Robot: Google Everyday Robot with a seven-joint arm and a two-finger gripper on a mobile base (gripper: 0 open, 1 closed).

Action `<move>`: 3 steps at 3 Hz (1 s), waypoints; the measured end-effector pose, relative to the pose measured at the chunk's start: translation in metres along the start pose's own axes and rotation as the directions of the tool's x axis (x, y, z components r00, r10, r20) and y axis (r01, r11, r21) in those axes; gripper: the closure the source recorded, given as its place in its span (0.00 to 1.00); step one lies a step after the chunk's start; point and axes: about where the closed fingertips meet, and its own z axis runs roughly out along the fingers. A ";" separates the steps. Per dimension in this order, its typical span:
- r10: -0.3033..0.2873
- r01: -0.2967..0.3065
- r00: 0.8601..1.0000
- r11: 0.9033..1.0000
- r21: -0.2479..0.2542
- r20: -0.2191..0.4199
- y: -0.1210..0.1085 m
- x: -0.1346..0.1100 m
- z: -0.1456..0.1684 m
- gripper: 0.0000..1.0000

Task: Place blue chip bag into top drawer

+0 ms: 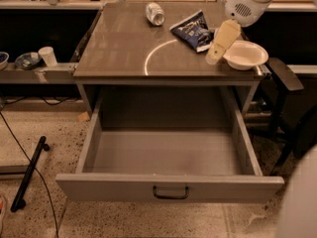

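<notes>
Next, I grip the end of the blue chip bag [205,40] nearest the white bowl.
The blue chip bag [193,30] lies crumpled on the cabinet top, right of centre toward the back. The top drawer [168,186] is pulled wide open below it, and its grey inside holds nothing I can see. My gripper [215,56] hangs from the white arm that comes in at the upper right. It points down over the cabinet top, just right of the bag and left of the white bowl [246,55]. It holds nothing that I can see.
A silvery crushed can [155,13] lies at the back of the cabinet top. A white arc marks the top. A side shelf at left carries a cup [48,55] and a bowl [26,60]. A black bar [28,172] and cables lie on the floor at left.
</notes>
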 end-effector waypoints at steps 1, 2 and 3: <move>0.099 -0.103 0.993 0.994 0.045 0.071 -0.049 -0.031 0.033 0.00; 0.138 -0.155 0.975 0.984 0.088 0.175 -0.083 -0.062 0.057 0.00; 0.176 -0.211 0.949 0.971 0.112 0.260 -0.110 -0.090 0.088 0.00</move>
